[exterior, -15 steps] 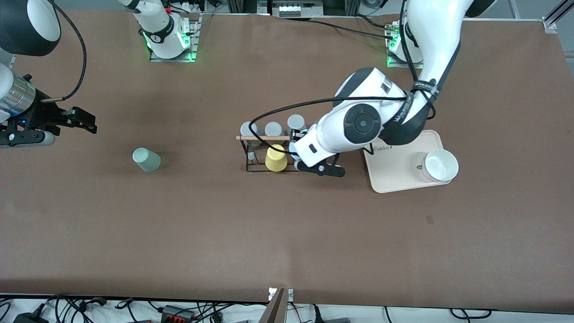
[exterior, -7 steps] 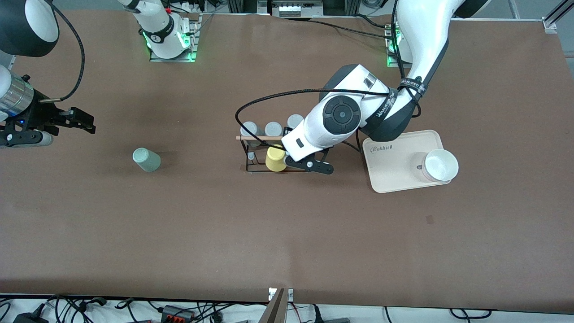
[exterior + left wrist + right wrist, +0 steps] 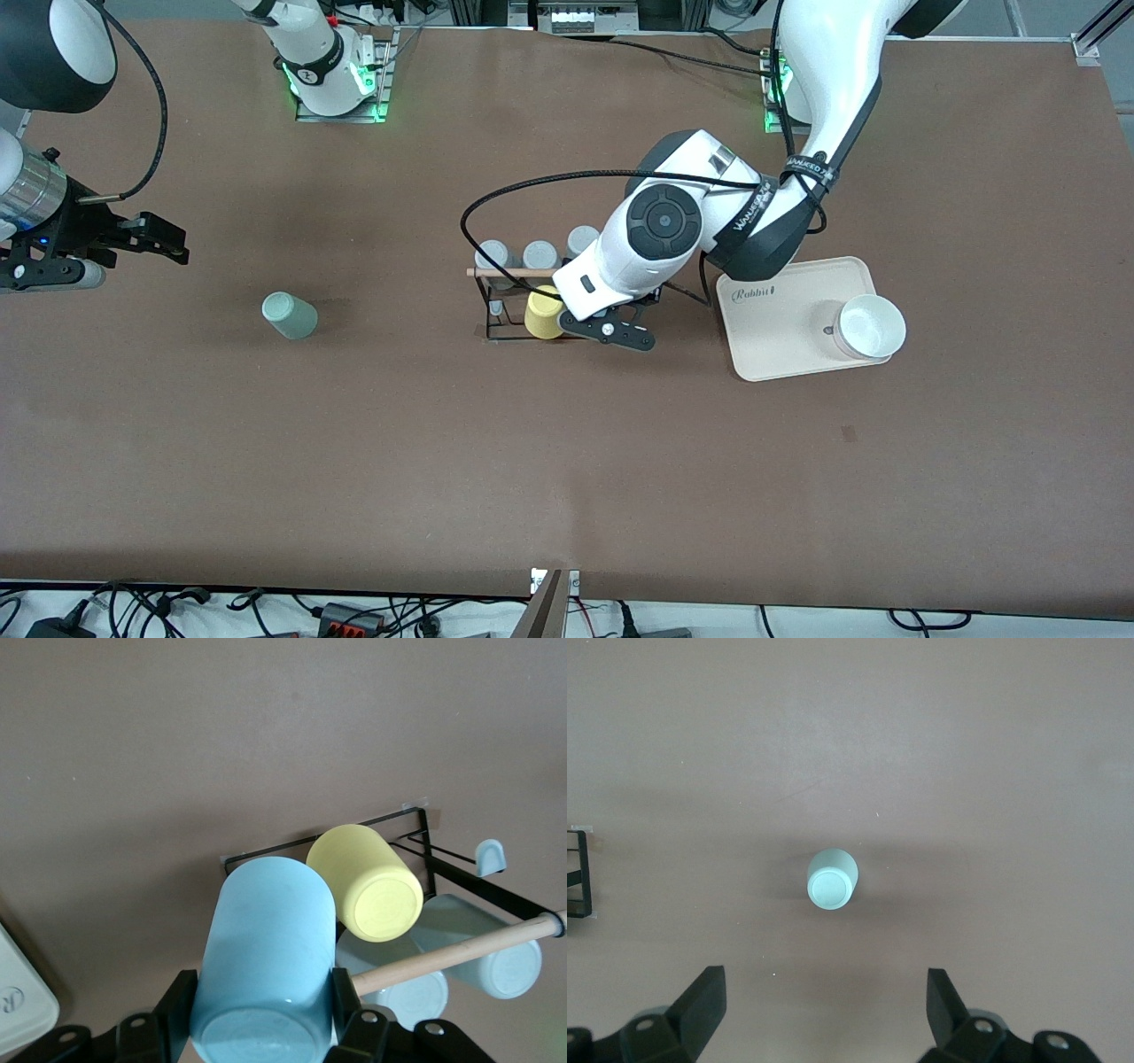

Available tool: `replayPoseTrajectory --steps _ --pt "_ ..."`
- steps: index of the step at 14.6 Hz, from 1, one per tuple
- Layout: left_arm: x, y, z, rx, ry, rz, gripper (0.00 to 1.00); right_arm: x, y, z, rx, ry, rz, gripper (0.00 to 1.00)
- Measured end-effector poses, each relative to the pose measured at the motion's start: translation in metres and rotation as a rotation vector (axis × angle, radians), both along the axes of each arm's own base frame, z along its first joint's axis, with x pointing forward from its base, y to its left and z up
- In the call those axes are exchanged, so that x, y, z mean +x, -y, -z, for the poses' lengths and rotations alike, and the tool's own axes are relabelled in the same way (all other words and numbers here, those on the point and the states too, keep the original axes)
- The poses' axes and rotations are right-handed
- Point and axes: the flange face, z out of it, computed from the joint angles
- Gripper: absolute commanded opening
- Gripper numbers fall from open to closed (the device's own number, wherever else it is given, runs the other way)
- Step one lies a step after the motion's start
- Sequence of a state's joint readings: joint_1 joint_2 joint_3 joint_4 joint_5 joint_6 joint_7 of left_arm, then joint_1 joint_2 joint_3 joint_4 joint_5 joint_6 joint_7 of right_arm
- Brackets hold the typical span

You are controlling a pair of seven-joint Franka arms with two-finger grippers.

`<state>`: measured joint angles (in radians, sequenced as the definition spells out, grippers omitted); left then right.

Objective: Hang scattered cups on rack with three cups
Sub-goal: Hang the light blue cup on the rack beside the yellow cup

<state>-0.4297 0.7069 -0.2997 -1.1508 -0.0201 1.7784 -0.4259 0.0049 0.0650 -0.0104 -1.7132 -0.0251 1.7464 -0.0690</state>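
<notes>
The black wire rack's free spot [image 3: 586,320] [image 3: 283,912] is beside the yellow cup. Next, I let go of the light blue cup there with my left gripper.
My left gripper [image 3: 261,1003] is shut on the light blue cup [image 3: 266,957] and holds it over the black wire rack [image 3: 423,840], beside the yellow cup [image 3: 368,881] hung there. In the front view the left gripper [image 3: 611,328] is at the rack [image 3: 496,335], by its end toward the left arm; the arm hides the blue cup. The wooden rod [image 3: 509,272] crosses the rack's top. The sage green cup [image 3: 289,315] lies toward the right arm's end. My right gripper [image 3: 824,1010] hangs open and empty above the table, with the green cup [image 3: 832,880] below it.
Three grey cups [image 3: 539,255] hang on the rack's side farther from the front camera. A cream tray [image 3: 780,354] with a white bowl [image 3: 871,326] lies toward the left arm's end. A black cable [image 3: 496,199] loops over the rack.
My left arm has carried the blue cup along the rack toward the right arm's end, close to the yellow cup. The right arm has not moved.
</notes>
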Motion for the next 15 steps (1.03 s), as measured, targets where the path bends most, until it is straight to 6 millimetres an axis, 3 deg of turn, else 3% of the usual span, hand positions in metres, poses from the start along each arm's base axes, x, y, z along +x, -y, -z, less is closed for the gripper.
replayPoseTrajectory --steps 4,9,15 --pt "-0.012 0.017 0.026 0.024 -0.007 0.077 0.01 0.000 0.000 0.001 0.000 -0.002 0.001 1.00" --pt "-0.010 0.017 0.044 0.034 0.012 0.226 0.03 0.002 0.004 0.008 0.005 -0.016 0.013 1.00" --pt "-0.003 0.019 0.054 0.008 0.045 0.242 0.09 0.016 0.008 0.046 0.015 -0.065 0.024 1.00"
